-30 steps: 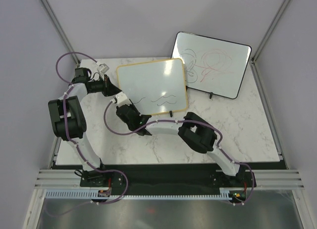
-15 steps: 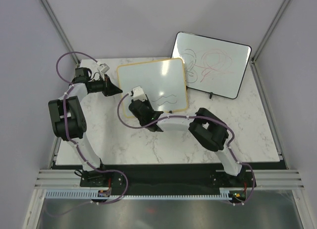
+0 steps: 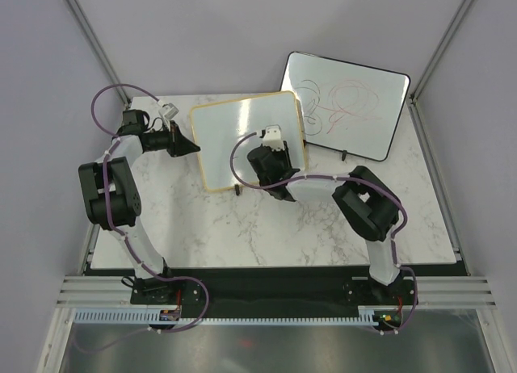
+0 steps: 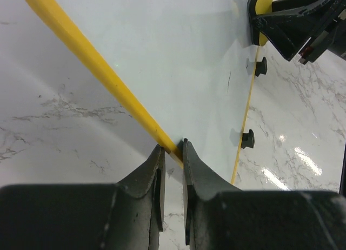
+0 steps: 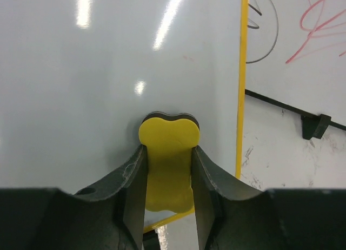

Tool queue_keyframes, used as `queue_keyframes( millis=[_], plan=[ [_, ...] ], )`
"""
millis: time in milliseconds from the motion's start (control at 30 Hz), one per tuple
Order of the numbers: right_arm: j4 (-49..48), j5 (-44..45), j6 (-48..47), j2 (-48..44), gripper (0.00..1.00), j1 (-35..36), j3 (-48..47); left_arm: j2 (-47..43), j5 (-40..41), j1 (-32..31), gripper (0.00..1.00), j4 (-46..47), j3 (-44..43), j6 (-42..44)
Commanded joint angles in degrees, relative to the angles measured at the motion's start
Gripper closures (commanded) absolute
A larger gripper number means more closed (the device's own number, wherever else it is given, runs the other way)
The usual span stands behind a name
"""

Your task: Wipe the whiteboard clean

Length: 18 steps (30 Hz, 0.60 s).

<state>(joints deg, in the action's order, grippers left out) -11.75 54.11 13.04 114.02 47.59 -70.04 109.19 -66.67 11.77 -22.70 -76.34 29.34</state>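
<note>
I will use my right gripper to set the yellow eraser down on the bare marble (image 3: 325, 199) in front of the whiteboard with the black frame.
The whiteboard (image 3: 234, 135) with its tan frame stands tilted on the marble table, its surface (image 4: 178, 50) nearly bare apart from one faint short mark (image 4: 228, 82). My left gripper (image 3: 195, 147) is shut on the frame of the board's left edge; in the left wrist view the gripper (image 4: 172, 152) pinches the yellow-looking frame strip (image 4: 81, 44). My right gripper (image 3: 269, 148) is over the board's right half, shut on a yellow eraser (image 5: 168, 163) whose dark pad presses flat on the white surface (image 5: 97, 71). That eraser (image 4: 263, 2) also shows in the left wrist view.
A larger black-framed whiteboard (image 3: 347, 102) with red and black scribbles leans at the back right, close behind the tan board's right edge (image 5: 243, 71). Small black feet (image 4: 247, 139) prop the tan board. The marble table (image 3: 266, 228) ends near the arm bases.
My right arm swept the eraser from the board's lower left across to its right half. The black wavy lines seen earlier no longer show. The left gripper kept its hold.
</note>
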Motion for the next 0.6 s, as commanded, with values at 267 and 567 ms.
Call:
queue_keyframes(
  millis=[267, 567],
  plan=[
    [-1.1, -12.3, -4.3, 17.1, 1.00, 11.2, -23.9, -2.5, -0.3, 0.3, 0.98, 1.3, -0.7, 4.6],
    [0.1, -4.6, -2.1, 12.1, 1.00, 5.6, -18.8, -2.7, -0.2, 0.3, 0.98, 0.8, -0.8, 5.3]
  ],
)
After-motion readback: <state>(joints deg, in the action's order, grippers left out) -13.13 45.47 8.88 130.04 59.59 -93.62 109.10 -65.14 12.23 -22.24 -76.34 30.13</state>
